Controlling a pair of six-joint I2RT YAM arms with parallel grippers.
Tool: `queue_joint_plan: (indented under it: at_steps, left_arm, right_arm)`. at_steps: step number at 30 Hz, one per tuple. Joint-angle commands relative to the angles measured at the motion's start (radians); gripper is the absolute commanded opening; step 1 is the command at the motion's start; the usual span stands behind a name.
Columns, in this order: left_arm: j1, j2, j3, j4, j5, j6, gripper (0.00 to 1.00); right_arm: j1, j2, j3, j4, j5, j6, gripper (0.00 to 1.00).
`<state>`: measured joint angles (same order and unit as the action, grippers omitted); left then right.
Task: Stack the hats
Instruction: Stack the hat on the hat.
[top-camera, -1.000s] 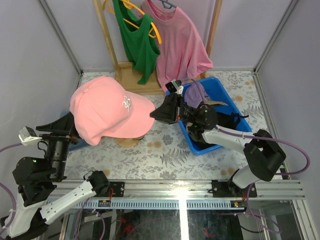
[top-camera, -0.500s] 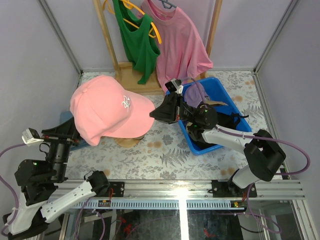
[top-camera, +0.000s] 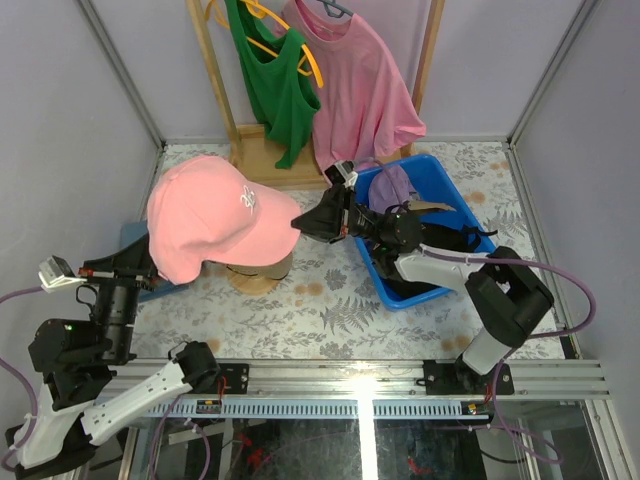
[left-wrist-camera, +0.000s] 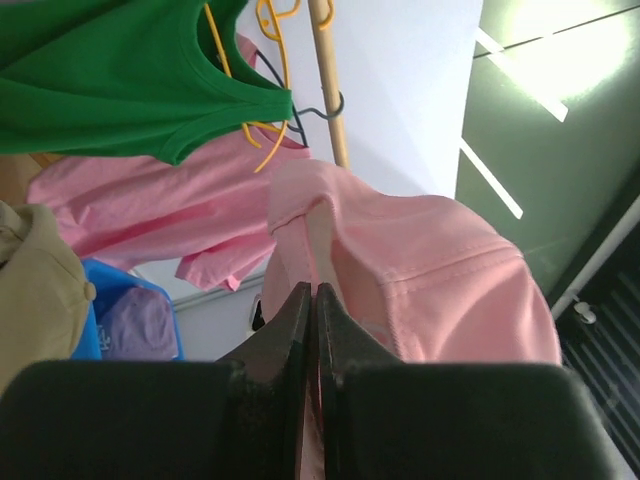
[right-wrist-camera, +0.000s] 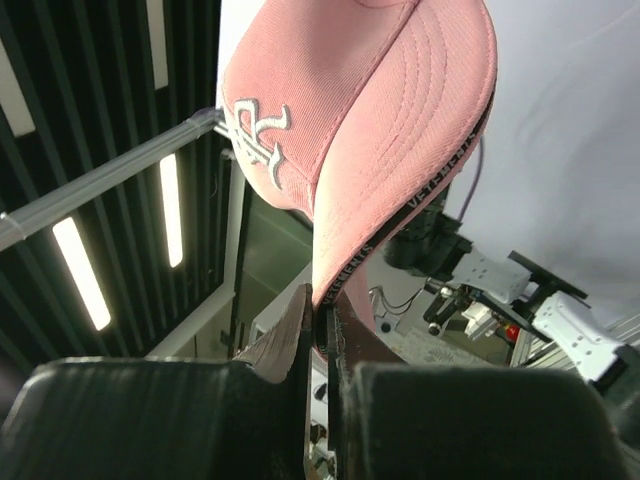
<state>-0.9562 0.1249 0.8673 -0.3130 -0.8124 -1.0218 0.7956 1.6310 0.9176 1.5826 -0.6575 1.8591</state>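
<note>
Next, I let go of the pink hat's brim with my right gripper when the pink hat is over the tan hat on the wooden stand (top-camera: 272, 215).
A pink hat (top-camera: 210, 220) with a white emblem hangs over a tan hat (top-camera: 266, 268) that sits on a wooden stand. My right gripper (top-camera: 297, 222) is shut on the tip of the pink hat's (right-wrist-camera: 390, 110) brim. My left gripper (top-camera: 148, 262) is shut on the rear edge of the pink hat (left-wrist-camera: 430, 270), with a sliver of pink fabric between its fingers. A lavender hat (top-camera: 392, 185) and a black hat (top-camera: 452, 240) lie in the blue bin (top-camera: 440, 175). A folded grey-blue cloth (top-camera: 134, 237) shows partly behind my left arm.
A wooden rack at the back holds a green tank top (top-camera: 275, 90) and a pink T-shirt (top-camera: 360, 90). The stand's round base (top-camera: 250, 285) rests on the floral cloth. Grey walls close in on the left and right sides.
My left gripper has closed on the pink hat's rear edge. The right gripper has carried the brim leftward, and the hat has shifted back over the tan hat.
</note>
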Motion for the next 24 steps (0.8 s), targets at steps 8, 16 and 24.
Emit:
queue_joint_plan:
  at_steps: [8,16,24]
  left_arm:
    - [-0.01,0.138,0.068,-0.072,-0.168,0.142,0.0]
    - [-0.009,0.224,0.038,-0.025,-0.235,0.23,0.0]
    - [-0.009,0.314,-0.018,0.057,-0.253,0.307,0.0]
  right_arm:
    - [-0.171,0.092,-0.007,0.119,-0.044,-0.034,0.0]
    - [-0.248,0.189,-0.009,0.119,-0.121,-0.073,0.0]
    - [-0.303,0.275,-0.006,0.119,-0.155,-0.105,0.01]
